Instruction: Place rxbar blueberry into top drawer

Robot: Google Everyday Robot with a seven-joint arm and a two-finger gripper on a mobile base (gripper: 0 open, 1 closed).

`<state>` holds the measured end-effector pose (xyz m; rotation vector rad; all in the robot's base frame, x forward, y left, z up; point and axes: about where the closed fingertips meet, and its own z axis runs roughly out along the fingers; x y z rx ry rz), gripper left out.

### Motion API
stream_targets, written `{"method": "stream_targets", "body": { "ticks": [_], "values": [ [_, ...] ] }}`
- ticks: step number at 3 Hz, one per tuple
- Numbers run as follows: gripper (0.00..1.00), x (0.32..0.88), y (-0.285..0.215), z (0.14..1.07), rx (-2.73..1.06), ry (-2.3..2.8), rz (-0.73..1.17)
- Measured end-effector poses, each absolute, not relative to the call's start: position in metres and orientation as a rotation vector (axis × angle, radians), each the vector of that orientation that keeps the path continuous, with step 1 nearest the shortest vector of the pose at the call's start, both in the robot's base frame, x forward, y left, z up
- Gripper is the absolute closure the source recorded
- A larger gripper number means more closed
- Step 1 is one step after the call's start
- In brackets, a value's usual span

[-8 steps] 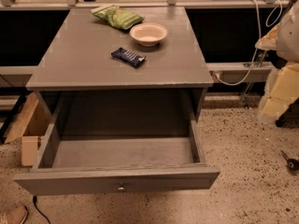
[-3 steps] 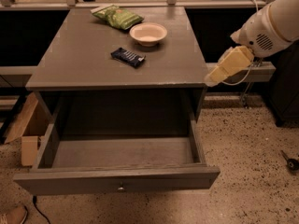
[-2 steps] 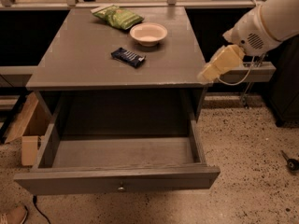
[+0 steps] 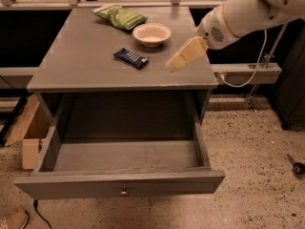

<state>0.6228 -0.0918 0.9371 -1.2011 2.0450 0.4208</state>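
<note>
The rxbar blueberry's closer half [image 4: 137, 60], just past the middle toward my gripper, should be where my gripper goes next and closes.
The rxbar blueberry [image 4: 131, 58], a flat dark navy bar, lies on the grey cabinet top [image 4: 86, 66], just in front of a pale bowl. The top drawer [image 4: 119, 185] is pulled fully out below, its inside bare, with a small metal knob on its front panel. My gripper [image 4: 175, 63], with tan fingers on a white arm, hangs over the right part of the cabinet top, to the right of the bar and apart from it. It holds nothing.
A pale bowl [image 4: 151, 34] and a green crinkly snack bag [image 4: 120, 16] sit at the back of the top. A cardboard box [image 4: 29, 132] stands on the floor at left. A grey rail with a cable [image 4: 248, 73] runs at right.
My arm has swung in from the right, bringing the gripper leftward from beyond the cabinet's right edge to above its top. The bar, bowl, bag and drawer have not moved.
</note>
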Motion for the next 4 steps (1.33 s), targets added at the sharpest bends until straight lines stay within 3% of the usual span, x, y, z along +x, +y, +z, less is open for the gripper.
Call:
{"method": "stream_targets", "body": {
  "ticks": [4],
  "values": [
    [0.0,0.72,0.016,0.881,-1.11,2.1,0.458]
  ]
}}
